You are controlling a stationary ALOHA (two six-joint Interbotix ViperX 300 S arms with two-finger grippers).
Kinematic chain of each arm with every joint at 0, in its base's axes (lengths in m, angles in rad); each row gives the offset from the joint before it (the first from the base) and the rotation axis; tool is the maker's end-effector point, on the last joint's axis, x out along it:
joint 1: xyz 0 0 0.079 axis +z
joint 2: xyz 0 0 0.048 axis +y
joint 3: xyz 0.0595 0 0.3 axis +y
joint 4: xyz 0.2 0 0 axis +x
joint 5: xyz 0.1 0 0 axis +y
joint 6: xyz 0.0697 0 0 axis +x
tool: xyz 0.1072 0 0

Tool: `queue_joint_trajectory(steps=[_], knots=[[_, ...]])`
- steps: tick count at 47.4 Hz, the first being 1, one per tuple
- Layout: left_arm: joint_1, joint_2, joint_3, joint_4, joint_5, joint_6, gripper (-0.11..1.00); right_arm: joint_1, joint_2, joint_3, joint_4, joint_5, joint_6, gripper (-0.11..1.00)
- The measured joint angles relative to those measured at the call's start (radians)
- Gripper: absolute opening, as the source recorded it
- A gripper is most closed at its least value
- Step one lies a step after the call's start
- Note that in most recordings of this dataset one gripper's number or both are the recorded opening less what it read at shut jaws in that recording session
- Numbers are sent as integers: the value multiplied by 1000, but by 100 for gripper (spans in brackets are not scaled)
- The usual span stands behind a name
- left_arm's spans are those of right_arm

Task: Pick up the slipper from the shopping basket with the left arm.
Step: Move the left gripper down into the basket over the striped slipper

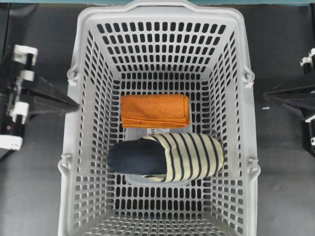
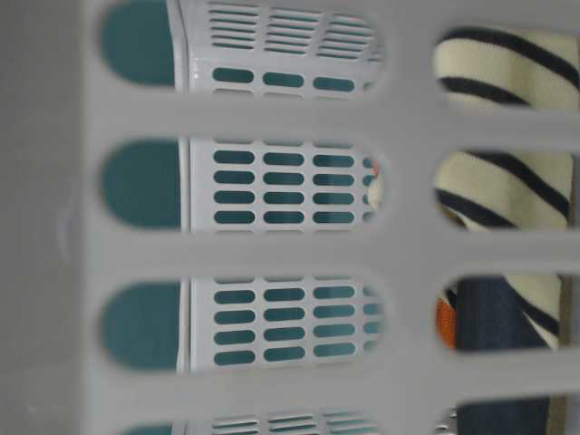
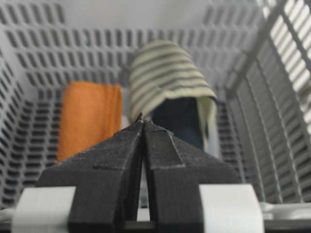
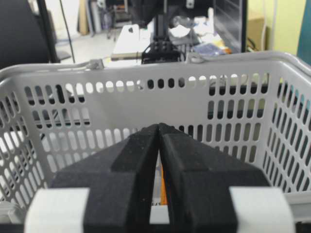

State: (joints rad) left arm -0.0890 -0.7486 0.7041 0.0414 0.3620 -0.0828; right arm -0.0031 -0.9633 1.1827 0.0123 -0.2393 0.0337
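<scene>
Next, my left gripper closes on the slipper at the striped top point(image 1: 176, 154) point(image 3: 170, 87), close to the edge of the slipper's opening next to the navy insole.
The slipper point(image 1: 167, 156) lies on the floor of the shopping basket point(image 1: 162, 10), cream striped toe to the right and navy insole to the left. It also shows in the left wrist view point(image 3: 167, 77) and through the slots in the table-level view point(image 2: 494, 190). My left gripper point(image 1: 74, 104) is shut and empty, its tip at the basket's left wall; in its wrist view the gripper point(image 3: 142, 121) points toward the slipper from a distance. My right gripper point(image 1: 268, 96) is shut and empty outside the right wall, and in its wrist view point(image 4: 159, 127) it faces the basket wall point(image 4: 146, 65).
A folded orange cloth point(image 1: 155, 110) lies on the basket floor just behind the slipper, to the slipper's left in the left wrist view point(image 3: 90, 119). The basket's lattice walls point(image 3: 146, 19) rise around both. Dark table point(image 1: 34, 187) lies on either side.
</scene>
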Motion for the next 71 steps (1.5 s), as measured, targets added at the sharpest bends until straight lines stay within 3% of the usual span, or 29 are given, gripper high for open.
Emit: queue_joint_trajectory(steps=[13, 33, 37, 45, 50, 71], knots=[[-31, 305, -307, 0, 318, -6, 0, 0, -2, 2, 0, 14, 0, 0], [-67, 741, -712, 0, 601, -40, 1, 18, -8, 3, 0, 14, 0, 0], [-75, 799, -769, 0, 634, -71, 15, 26, -9, 3, 2, 14, 0, 0], [-83, 873, -828, 0, 650, -95, 65, 38, -9, 3, 0, 14, 2, 0], [-84, 913, -865, 0, 661, -95, 88, 44, -12, 3, 0, 12, 2, 0], [-83, 1037, -885, 0, 653, -95, 91, 80, -60, 6, 0, 14, 2, 0]])
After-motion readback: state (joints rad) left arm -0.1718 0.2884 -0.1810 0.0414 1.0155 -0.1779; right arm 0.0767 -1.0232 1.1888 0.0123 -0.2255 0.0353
